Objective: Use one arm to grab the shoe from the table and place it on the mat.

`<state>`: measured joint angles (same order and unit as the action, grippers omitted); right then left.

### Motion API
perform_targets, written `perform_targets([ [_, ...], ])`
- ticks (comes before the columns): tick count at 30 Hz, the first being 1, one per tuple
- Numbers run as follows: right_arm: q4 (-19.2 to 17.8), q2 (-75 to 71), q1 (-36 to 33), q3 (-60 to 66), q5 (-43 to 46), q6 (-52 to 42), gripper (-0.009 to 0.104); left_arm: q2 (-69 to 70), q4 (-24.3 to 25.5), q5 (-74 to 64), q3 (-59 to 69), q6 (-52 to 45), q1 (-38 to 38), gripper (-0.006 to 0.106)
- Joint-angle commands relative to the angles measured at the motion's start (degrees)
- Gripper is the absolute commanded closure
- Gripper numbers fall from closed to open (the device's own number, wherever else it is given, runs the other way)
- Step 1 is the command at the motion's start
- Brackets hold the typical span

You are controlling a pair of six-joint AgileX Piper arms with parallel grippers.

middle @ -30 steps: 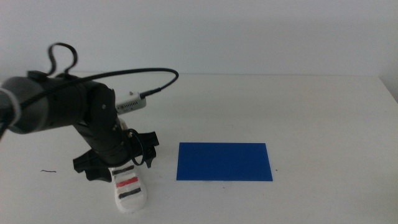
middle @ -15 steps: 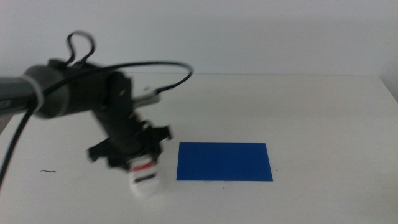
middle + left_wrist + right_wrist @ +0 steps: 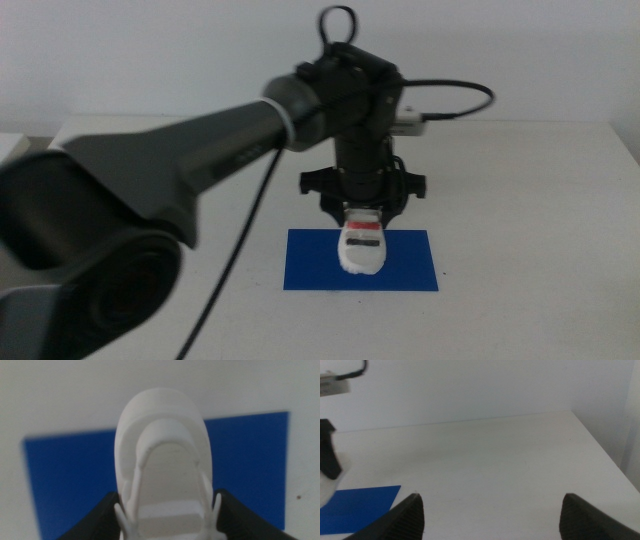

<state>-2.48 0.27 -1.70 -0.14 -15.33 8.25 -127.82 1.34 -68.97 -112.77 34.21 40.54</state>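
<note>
The robot's left gripper needs to release the white shoe lengthwise on the middle of the dark-blue mat (image 3: 352, 262) (image 3: 146, 487).
The left arm (image 3: 200, 150) reaches in from the left, and its gripper (image 3: 363, 215) is shut on the white shoe (image 3: 362, 245), whose red and dark straps show. The shoe hangs over the middle of the dark-blue mat (image 3: 310, 262), toe toward the front; whether it touches the mat I cannot tell. In the left wrist view the shoe (image 3: 162, 465) fills the gap between the jaws, with the mat (image 3: 70, 475) beneath it. The right gripper (image 3: 490, 515) is open and empty, apart from the shoe, and does not show in the middle view.
The white table (image 3: 530, 190) spreads around the mat. A black cable (image 3: 455, 95) loops from the left arm's wrist. In the right wrist view a corner of the mat (image 3: 360, 502) and the table's far right edge (image 3: 602, 445) show.
The left arm has carried the shoe from the table's front left up and rightward to above the mat. The shoe has left the table.
</note>
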Motion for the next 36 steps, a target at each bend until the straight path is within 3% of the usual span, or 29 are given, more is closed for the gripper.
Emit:
perform_targets([
  [1,-0.3,-0.3,0.0,0.1,0.4,-0.3,0.016,-2.0,2.2,-1.0,-4.4,-6.2,0.9,0.102],
  [9,-0.3,-0.3,0.0,0.1,0.4,-0.3,0.016,-2.2,-1.3,-1.0,-4.5,-62.3,1.3,0.102],
  [11,-0.3,-0.3,0.0,0.1,0.4,-0.3,0.016,-2.2,-3.0,-1.0,-4.5,-70.5,1.3,0.102],
  [18,-0.3,-0.3,0.0,0.1,0.4,-0.3,0.016,-2.2,-4.3,-1.0,-2.0,-83.1,0.0,0.102],
  [21,-0.3,-0.3,0.0,0.1,0.4,-0.3,0.016,-2.2,-6.4,-1.0,0.0,-85.2,-0.3,0.102],
  [29,-0.3,-0.3,0.0,0.1,0.4,-0.3,0.016,-2.2,-6.3,-1.0,0.8,-86.0,0.0,0.102],
  [33,-0.3,-0.3,0.0,0.1,0.4,-0.3,0.016,-2.2,-6.3,-1.0,1.1,-88.0,0.0,0.096],
  [36,-0.3,-0.3,0.0,0.1,0.4,-0.3,0.016,-2.2,-6.3,-1.0,1.9,-88.6,0.0,0.085],
])
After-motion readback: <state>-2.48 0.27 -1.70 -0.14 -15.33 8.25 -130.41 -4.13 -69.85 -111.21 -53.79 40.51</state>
